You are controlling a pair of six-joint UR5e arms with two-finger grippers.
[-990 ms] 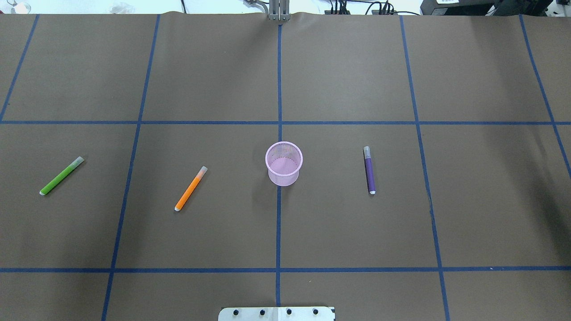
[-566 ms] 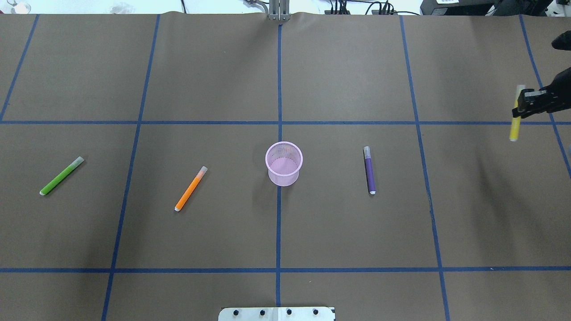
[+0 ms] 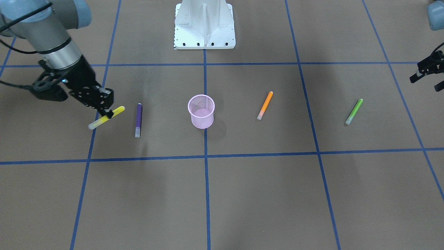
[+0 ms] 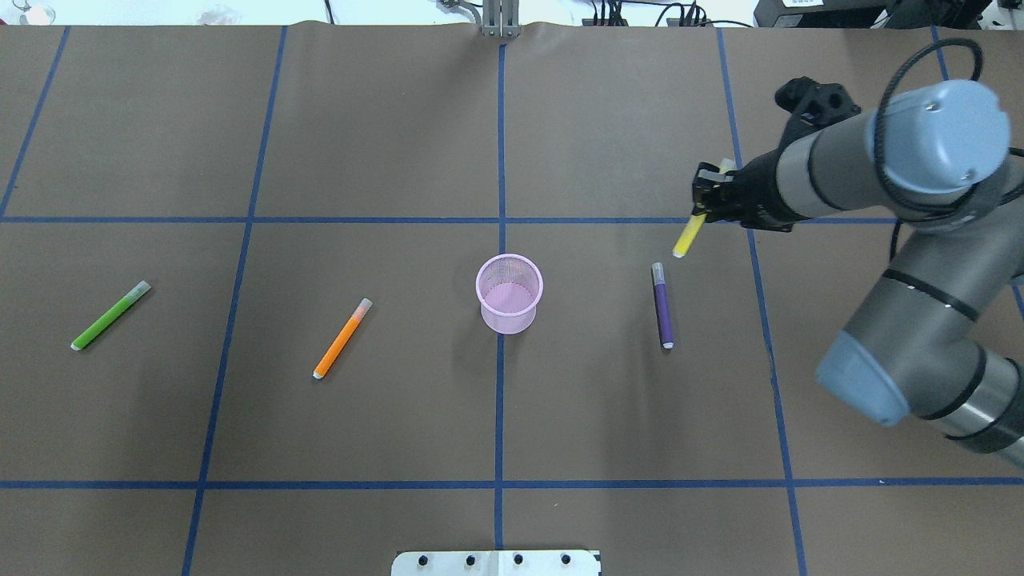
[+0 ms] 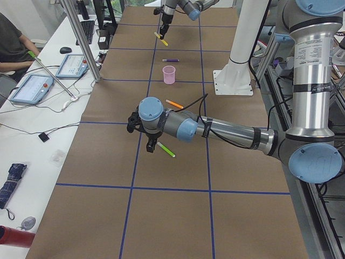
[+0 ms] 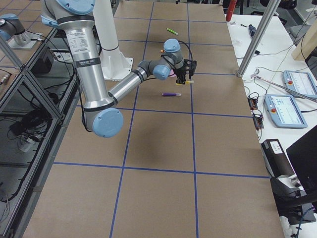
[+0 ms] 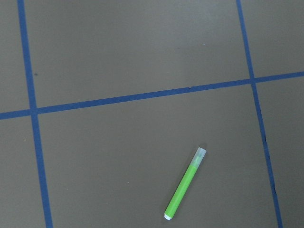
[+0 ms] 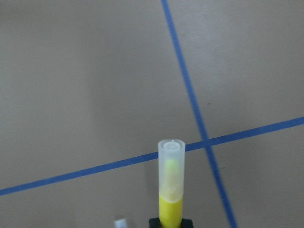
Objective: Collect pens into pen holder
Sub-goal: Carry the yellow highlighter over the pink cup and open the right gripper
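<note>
My right gripper will release the yellow pen once it is above the opening of the pink mesh pen holder (image 3: 204, 111).
The pink mesh pen holder (image 4: 510, 294) (image 3: 201, 111) stands upright at the table's centre. My right gripper (image 4: 708, 200) (image 3: 107, 113) is shut on the yellow pen (image 4: 688, 236) (image 3: 105, 118) (image 8: 171, 190) and holds it in the air, right of the holder and beyond the purple pen (image 4: 662, 305) (image 3: 138, 119). The orange pen (image 4: 342, 338) and the green pen (image 4: 110, 315) (image 7: 185, 183) lie on the table left of the holder. My left gripper (image 3: 424, 85) hovers near the green pen, its fingers apart and empty; it is outside the overhead view.
Blue tape lines grid the brown paper. The robot's white base plate (image 3: 204, 24) (image 4: 496, 562) sits at the near edge. A side desk with tablets (image 5: 32, 86) and a seated person runs along the far edge.
My right arm has come in from the right edge, carrying the yellow pen leftward to just beyond the purple pen. The pens on the table and the holder have not moved.
</note>
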